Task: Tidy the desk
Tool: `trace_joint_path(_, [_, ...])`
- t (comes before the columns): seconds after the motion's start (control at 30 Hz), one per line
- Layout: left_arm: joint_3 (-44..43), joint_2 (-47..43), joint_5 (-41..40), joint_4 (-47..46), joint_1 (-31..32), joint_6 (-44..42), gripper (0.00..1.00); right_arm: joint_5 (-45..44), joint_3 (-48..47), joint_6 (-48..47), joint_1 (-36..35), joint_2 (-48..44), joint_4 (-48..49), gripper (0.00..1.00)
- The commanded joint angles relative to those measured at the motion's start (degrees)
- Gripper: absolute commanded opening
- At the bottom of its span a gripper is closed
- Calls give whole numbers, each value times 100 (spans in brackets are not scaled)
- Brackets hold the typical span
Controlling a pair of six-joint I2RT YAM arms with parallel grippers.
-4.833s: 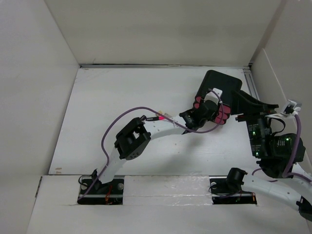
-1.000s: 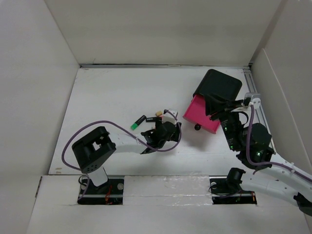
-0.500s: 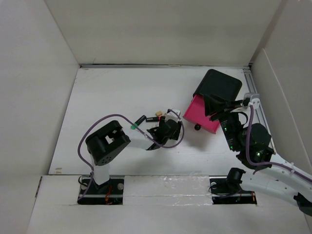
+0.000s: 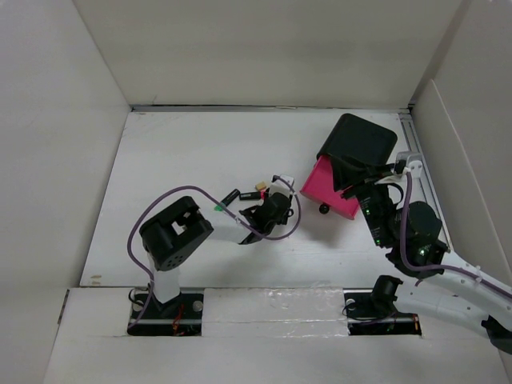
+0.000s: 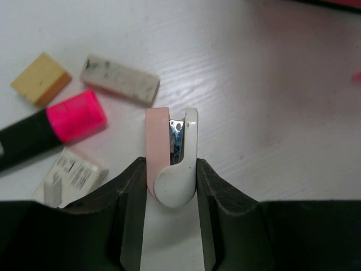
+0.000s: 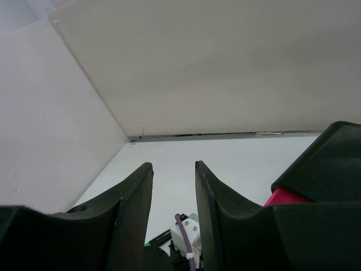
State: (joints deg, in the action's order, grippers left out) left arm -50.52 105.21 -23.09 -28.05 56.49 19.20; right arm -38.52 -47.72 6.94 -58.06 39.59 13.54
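My left gripper needs to put down and let go of the pink and white stapler inside the pink drawer (image 4: 326,193), just behind the dark knob.
The desk (image 4: 184,160) is the white tabletop. My left gripper (image 4: 274,206) is low over its middle, shut on a small pink and white stapler (image 5: 171,155) that stands between its fingers. Beside it in the left wrist view lie a yellow eraser (image 5: 41,79), a worn white eraser (image 5: 119,81), a pink-capped black marker (image 5: 76,116) and a small white labelled piece (image 5: 70,172). My right gripper (image 4: 362,172) is open and empty, raised next to the pink drawer (image 4: 328,188), facing the back wall.
A black box (image 4: 358,140) stands at the back right with its pink drawer pulled out and a dark knob (image 4: 324,209) in front. A green-capped marker (image 4: 224,202) lies left of my left gripper. White walls close the desk in.
My left arm's elbow has swung left, and its gripper has moved down and across to the small items. The right arm has moved left and down. Earlier, the left gripper was at the drawer.
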Motion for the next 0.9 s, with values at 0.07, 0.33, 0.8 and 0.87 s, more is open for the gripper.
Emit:
trace_joint_path(0.07, [901,-1262,24,106,-24,400,10,82,44,36,23,-83,184,42])
trace_joint_path(0.33, [1396,-3514,-275,590,231,532,10,99,62,62,23,4,193,41])
trace_joint_path(0.8, [-440,-2586,1175,-77,231,-57,8,47,255,106,23,-496,175,41])
trace_joint_path(0.87, [-755,-2227,1350,-121,231,-118,9,11,307,123,23,-531,175,40])
